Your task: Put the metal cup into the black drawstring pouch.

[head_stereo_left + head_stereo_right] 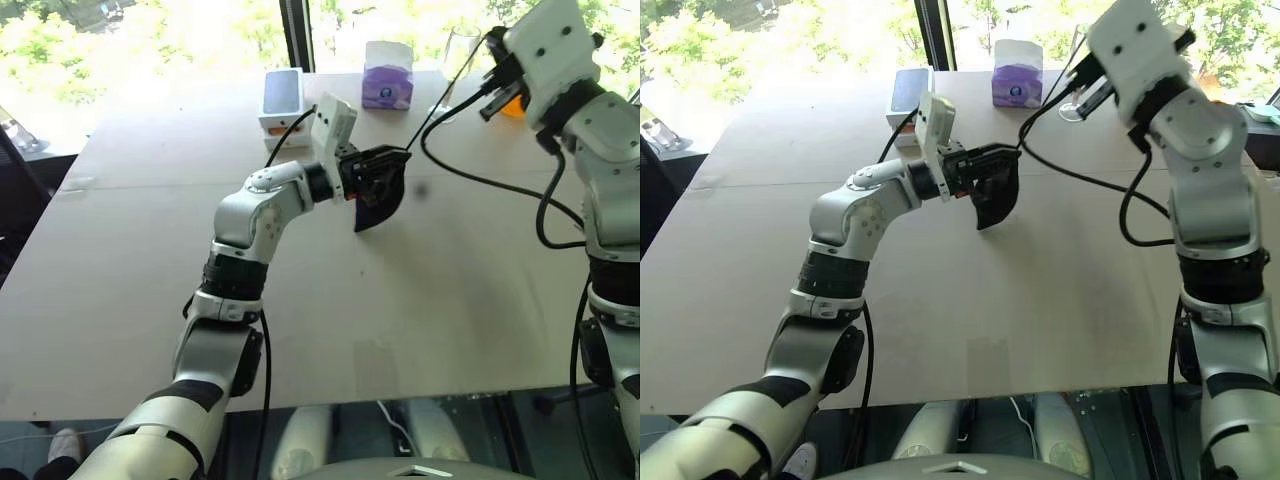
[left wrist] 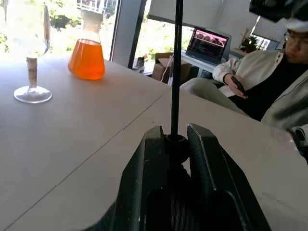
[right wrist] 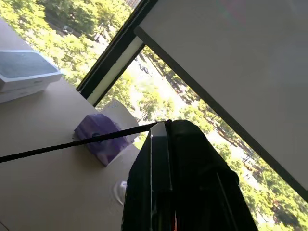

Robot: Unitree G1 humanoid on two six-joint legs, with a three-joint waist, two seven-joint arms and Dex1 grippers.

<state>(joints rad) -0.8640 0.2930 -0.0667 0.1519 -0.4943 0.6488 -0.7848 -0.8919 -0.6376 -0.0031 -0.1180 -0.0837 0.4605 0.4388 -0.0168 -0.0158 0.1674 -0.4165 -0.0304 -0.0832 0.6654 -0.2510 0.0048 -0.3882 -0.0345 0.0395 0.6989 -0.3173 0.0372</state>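
Observation:
Next, my left gripper releases the black drawstring pouch, now hanging just above the table's middle, on the bare table just on the near side of the seam (image 1: 342,214).
My left gripper (image 1: 378,168) is shut on the neck of the black drawstring pouch (image 1: 381,207), which hangs from it just above the middle of the table. The left wrist view has the two fingers (image 2: 139,163) pinched around the pouch's neck bead, the cord (image 2: 177,62) running straight up from it. This thin cord (image 1: 440,98) stretches taut up to my right gripper (image 1: 492,88), raised at the far right and shut on the cord's end (image 3: 161,125). The metal cup is hidden from view.
At the table's far edge stand a white box (image 1: 282,98), a purple tissue box (image 1: 387,85), a clear stemmed glass (image 2: 31,53) and a flask of orange liquid (image 2: 86,57). A seated person (image 2: 269,86) is beyond the table's right side.

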